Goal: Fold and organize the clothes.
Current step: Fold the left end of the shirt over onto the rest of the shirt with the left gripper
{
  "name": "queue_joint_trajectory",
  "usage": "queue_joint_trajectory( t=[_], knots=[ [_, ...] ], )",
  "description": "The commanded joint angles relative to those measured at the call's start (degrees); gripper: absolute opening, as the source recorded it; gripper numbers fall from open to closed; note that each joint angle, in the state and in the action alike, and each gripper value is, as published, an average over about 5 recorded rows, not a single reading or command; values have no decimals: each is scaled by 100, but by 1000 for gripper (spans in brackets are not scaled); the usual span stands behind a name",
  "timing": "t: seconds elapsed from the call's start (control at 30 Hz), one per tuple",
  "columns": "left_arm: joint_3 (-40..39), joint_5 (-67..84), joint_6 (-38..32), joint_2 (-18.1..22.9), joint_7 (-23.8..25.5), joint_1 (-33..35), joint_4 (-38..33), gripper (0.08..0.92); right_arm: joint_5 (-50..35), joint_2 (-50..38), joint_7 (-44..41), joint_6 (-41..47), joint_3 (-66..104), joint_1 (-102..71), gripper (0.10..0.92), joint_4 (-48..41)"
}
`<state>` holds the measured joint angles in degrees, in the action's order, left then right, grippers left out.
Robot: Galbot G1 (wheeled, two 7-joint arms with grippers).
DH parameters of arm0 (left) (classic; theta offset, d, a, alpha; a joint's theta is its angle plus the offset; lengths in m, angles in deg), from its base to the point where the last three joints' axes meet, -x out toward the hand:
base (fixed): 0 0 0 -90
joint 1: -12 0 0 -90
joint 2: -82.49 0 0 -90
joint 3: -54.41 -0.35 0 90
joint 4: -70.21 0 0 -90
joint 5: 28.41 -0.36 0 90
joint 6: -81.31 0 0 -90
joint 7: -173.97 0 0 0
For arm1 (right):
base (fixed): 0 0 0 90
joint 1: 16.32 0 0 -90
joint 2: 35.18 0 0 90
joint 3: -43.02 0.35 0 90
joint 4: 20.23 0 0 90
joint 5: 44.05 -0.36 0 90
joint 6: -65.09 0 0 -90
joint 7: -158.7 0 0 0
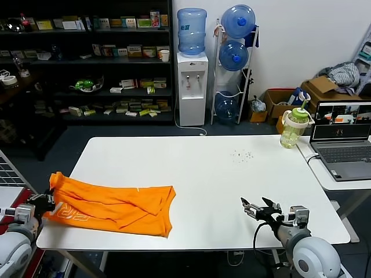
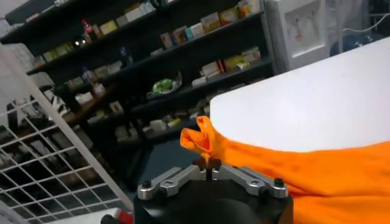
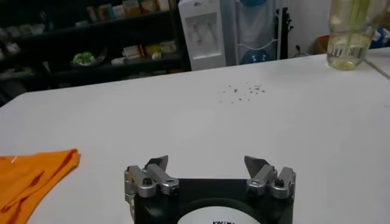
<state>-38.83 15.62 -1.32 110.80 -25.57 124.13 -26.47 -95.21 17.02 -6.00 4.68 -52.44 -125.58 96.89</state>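
Observation:
I should release with my left gripper the pinched corner on the orange T-shirt [image 1: 152,204], near its end toward the table's middle.
The orange T-shirt [image 1: 113,204] lies crumpled and partly folded along the front left of the white table [image 1: 220,174], with white lettering showing near its left end. My left gripper [image 1: 47,200] sits at the table's left edge, shut on the shirt's left corner. In the left wrist view that pinched corner [image 2: 204,143] bunches up just above the closed left gripper [image 2: 208,165]. My right gripper [image 1: 255,207] hovers over the table's front right, open with nothing between its fingers [image 3: 157,165]. The right wrist view shows the shirt's right end [image 3: 33,179] well off to the side of the gripper [image 3: 207,164].
A clear bottle with a green lid [image 1: 294,126] stands at the table's back right corner, next to an open laptop [image 1: 343,139] on a side table. Small dark specks [image 1: 242,155] dot the tabletop. Shelves, a water dispenser [image 1: 192,69] and cardboard boxes stand behind.

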Motion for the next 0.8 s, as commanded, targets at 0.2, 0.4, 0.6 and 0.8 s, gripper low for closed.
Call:
queue_joint_trajectory(
  t=[0.2, 0.4, 0.6, 0.8],
  knots=[
    [-1616, 2512, 1227, 1468, -1493, -996, -2330, 102, 207, 224, 90, 43, 341, -528, 823, 164],
    [-2237, 2272, 1257, 2182, -1634, -1281, -2316, 102, 266, 326, 112, 52, 512, -792, 823, 221],
    [-2423, 2077, 1239, 2400, -1661, -1442, -2251, 102, 287, 385, 113, 52, 522, -839, 823, 222],
    [-2481, 1942, 1214, 2551, -1690, -1527, -2169, 102, 283, 396, 120, 63, 418, -736, 823, 188]
  ],
)
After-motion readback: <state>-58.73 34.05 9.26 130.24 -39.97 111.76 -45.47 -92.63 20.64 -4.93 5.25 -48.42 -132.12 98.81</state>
